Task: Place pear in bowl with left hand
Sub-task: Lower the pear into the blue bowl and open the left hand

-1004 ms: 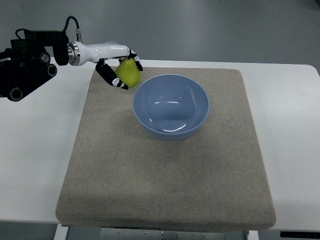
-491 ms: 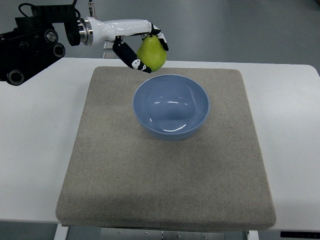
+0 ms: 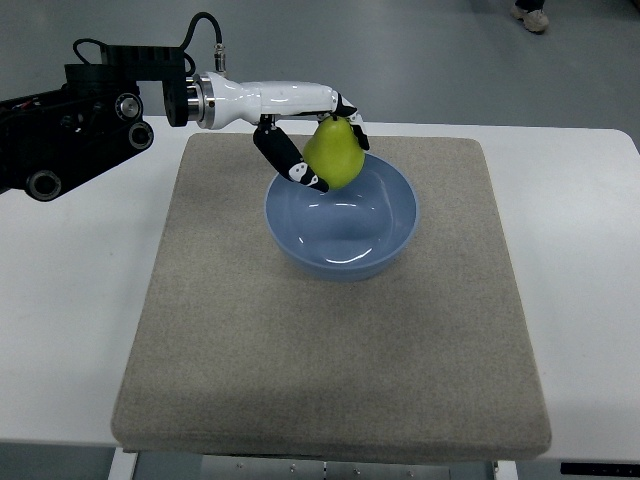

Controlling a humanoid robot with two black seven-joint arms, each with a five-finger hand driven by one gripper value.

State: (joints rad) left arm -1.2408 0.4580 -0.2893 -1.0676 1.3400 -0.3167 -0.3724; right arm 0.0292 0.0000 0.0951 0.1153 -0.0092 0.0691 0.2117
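The robot's left hand needs to release the yellow-green pear inside the blue bowl [image 3: 352, 233], against the bowl's near side. The pear still hangs over the bowl's far rim.
A yellow-green pear [image 3: 335, 152] is held in the air in my left hand [image 3: 325, 145], whose black-and-white fingers are curled around it. The hand and pear hang over the far left rim of the blue bowl [image 3: 385, 235], which sits on the beige mat [image 3: 330, 340] toward its far middle. The bowl's inside shows nothing but reflections. My left arm reaches in from the upper left. The right arm does not show.
The mat lies on a white table [image 3: 70, 300]. Grey floor runs along the far side, and a shoe [image 3: 530, 15] shows at the top right corner.
My left hand has carried the pear rightward and toward the near side, from beyond the bowl's far left side to over the bowl's far left rim. The bowl has stayed put.
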